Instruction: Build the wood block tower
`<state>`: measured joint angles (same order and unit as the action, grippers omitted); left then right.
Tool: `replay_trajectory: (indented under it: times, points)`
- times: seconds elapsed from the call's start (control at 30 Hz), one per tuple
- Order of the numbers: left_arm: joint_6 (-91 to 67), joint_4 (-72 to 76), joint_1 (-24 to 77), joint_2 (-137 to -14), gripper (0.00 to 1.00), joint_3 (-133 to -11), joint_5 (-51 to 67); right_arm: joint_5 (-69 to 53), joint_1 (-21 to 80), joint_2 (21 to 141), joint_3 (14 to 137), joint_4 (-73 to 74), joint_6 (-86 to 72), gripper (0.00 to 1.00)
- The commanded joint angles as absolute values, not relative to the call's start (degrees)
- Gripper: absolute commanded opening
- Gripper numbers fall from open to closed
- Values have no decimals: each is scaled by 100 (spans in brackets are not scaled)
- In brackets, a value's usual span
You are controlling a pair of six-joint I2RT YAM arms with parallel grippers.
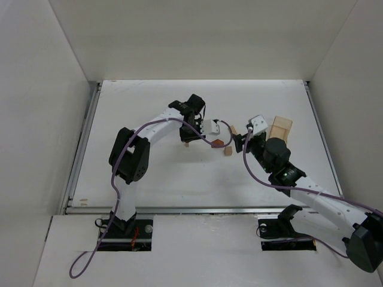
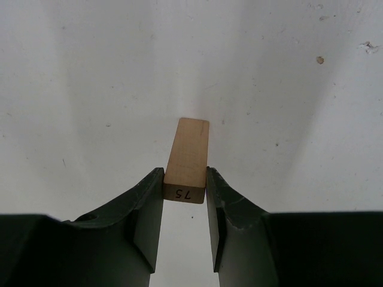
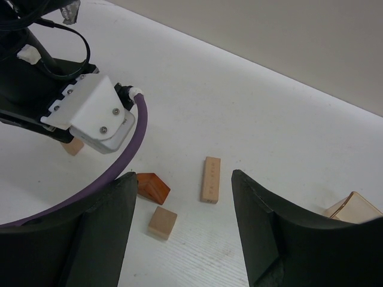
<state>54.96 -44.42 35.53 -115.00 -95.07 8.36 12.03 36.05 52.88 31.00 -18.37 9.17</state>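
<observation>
Next, I let go of the slim tan post with my left gripper, upright on the bare table (image 1: 191, 146) (image 2: 221, 112) near the reddish-brown roof-shaped piece.
My left gripper (image 1: 187, 134) is shut on a slim pale tan post (image 1: 186, 142) that stands upright on the table. In the left wrist view the post (image 2: 190, 149), marked 75 on its end, sits between the tips of my gripper (image 2: 185, 177). My right gripper (image 1: 239, 142) is open and empty, and hovers over loose blocks (image 3: 182, 179). Between its fingers lie a reddish-brown roof-shaped piece (image 3: 152, 186), a small tan cube (image 3: 163, 222) and a second slim post lying flat (image 3: 210, 179). From above, the roof piece (image 1: 219, 143) and cube (image 1: 228, 152) lie between the two grippers.
A larger pale tan box (image 1: 281, 128) lies right of my right gripper and shows at the right wrist view's edge (image 3: 353, 209). The left arm's white camera housing (image 3: 90, 113) and purple cable (image 3: 134, 155) are close to the left of the loose blocks. White walls surround the table.
</observation>
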Motion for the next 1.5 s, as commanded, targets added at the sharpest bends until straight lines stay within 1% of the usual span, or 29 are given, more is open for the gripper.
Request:
replay_trajectory:
  times: [0.0, 0.03, 0.07, 0.1, 0.3, 0.5, 0.53, 0.57, 0.6, 0.63, 0.73, 0.83, 0.87, 1.13, 1.27, 1.47]
  points:
    - [5458, -4500, 3560, -11338, 1, -9334, 940, 1222, 3630, 5256, 3164, -1942, 853, 70]
    - [5458, -4448, 3560, -11338, 3, -9334, 940, 1222, 3630, 5256, 3164, -1942, 853, 70]
    - [5458, -4447, 3560, -11338, 3, -9334, 940, 1222, 3630, 5256, 3164, -1942, 853, 70]
    - [5458, -4447, 3560, -11338, 8, -9282, 940, 1222, 3630, 5256, 3164, -1942, 853, 70]
    - [5405, -4499, 3560, -11338, 22, -9281, 940, 1222, 3630, 5256, 3216, -1942, 853, 70]
    - [5353, -4500, 3560, -11233, 27, -9334, 835, 1222, 3630, 5309, 3270, -1890, 853, 70]
    - [5353, -4500, 3560, -11232, 30, -9334, 835, 1222, 3630, 5309, 3270, -1890, 800, 71]
    - [5353, -4561, 3560, -11232, 31, -9334, 835, 1222, 3630, 5370, 3322, -1890, 800, 87]
    - [5353, -4562, 3560, -11232, 31, -9334, 835, 1222, 3630, 5370, 3322, -1890, 800, 87]
    - [5353, -4562, 3560, -11180, 33, -9334, 835, 1222, 3630, 5370, 3322, -1890, 748, 100]
    - [5353, -4562, 3560, -11180, 38, -9334, 782, 1222, 3630, 5423, 3322, -1890, 747, 100]
    - [5353, -4562, 3560, -11127, 41, -9334, 782, 1222, 3630, 5423, 3374, -1890, 747, 100]
    - [5353, -4562, 3560, -11127, 45, -9334, 782, 1222, 3630, 5475, 3375, -1890, 747, 100]
    - [5292, -4684, 3560, -11074, 45, -9632, 835, 1354, 3630, 5476, 3489, -1890, 502, 100]
    - [5291, -4685, 3560, -11074, 46, -9633, 888, 1424, 3630, 5476, 3612, -1837, 501, 100]
    - [5230, -4737, 3560, -11074, 45, -9519, 1089, 1424, 3577, 5476, 3674, -1723, 501, 100]
